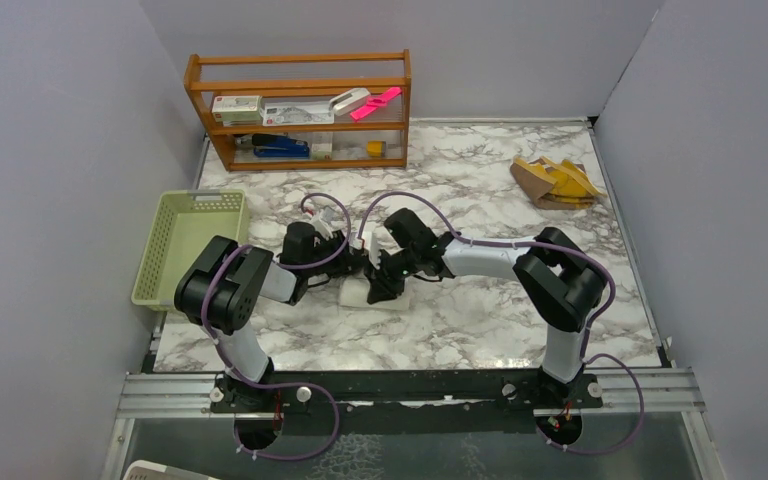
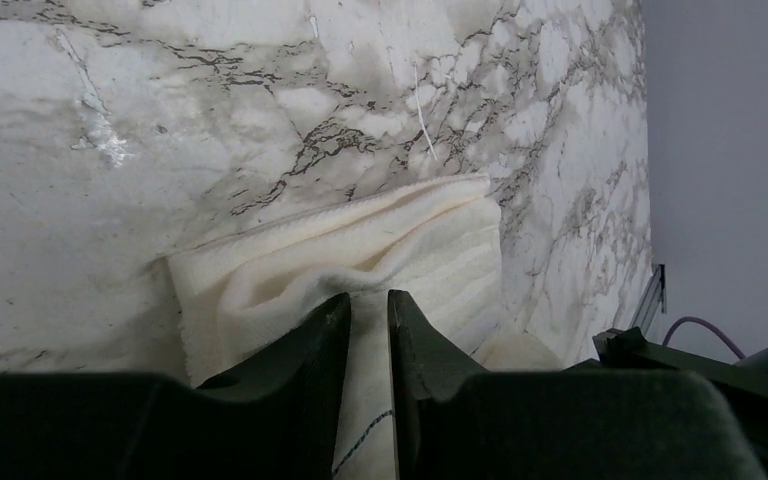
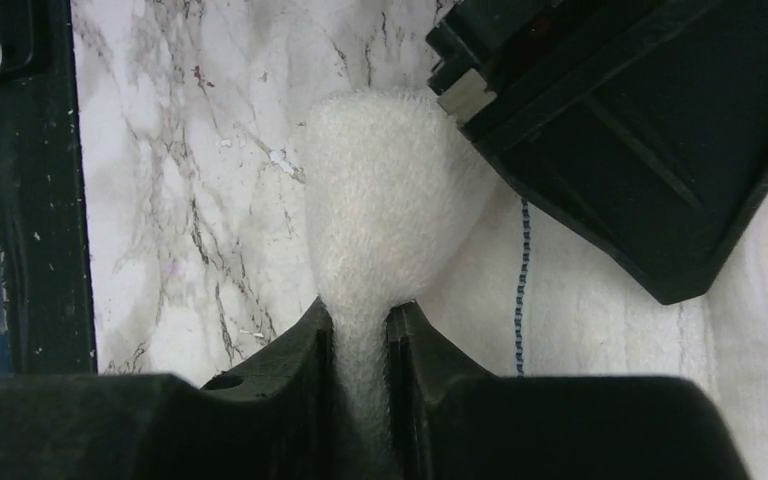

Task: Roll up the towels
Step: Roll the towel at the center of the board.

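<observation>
Next, I open my right gripper, back it off and take the towel by its near edge (image 1: 394,306), because the white towel bunches into a loose fold against my left gripper.
The white towel (image 1: 356,293) lies bunched on the marble table between the two arms. In the left wrist view the white towel (image 2: 400,250) is folded, and my left gripper (image 2: 368,310) is shut on a ridge of it. In the right wrist view my right gripper (image 3: 360,325) is shut on a rounded fold of the white towel (image 3: 385,200). In the top view my left gripper (image 1: 345,270) and my right gripper (image 1: 378,283) meet over the cloth. The mustard-yellow towel (image 1: 556,182) lies crumpled at the far right.
A pale green basket (image 1: 190,245) stands at the table's left edge. A wooden shelf (image 1: 300,108) with small items stands at the back. The left gripper's body (image 3: 640,130) shows close in the right wrist view. Grey walls enclose the table.
</observation>
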Motion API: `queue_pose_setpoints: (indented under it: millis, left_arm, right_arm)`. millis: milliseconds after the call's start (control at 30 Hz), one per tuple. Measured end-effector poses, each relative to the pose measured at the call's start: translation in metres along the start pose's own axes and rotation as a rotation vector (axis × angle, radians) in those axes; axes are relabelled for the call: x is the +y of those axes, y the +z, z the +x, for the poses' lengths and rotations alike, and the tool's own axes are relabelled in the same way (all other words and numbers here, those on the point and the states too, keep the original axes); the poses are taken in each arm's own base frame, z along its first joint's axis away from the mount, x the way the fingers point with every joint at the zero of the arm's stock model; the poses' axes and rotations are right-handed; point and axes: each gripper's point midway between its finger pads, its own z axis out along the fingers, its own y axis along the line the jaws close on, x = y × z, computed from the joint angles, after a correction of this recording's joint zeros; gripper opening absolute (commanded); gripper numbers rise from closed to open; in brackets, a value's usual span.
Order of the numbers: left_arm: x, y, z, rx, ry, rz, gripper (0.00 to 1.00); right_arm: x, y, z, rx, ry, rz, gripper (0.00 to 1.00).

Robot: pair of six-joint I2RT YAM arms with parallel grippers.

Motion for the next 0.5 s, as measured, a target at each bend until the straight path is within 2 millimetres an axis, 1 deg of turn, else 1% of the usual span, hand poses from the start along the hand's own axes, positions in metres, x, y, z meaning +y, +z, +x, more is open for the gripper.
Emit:
queue_pose_setpoints:
  millis: [233,500]
  left_arm:
    - [0.005,0.002,-0.003,-0.029,0.005,-0.032,0.25]
    - [0.008,0.0,-0.004,-0.058,-0.003,-0.048,0.25]
  right_arm:
    - [0.013,0.004,-0.001,0.002,-0.009,-0.043,0.2]
    - [0.025,0.009,-0.009,-0.04,-0.018,-0.095,0.21]
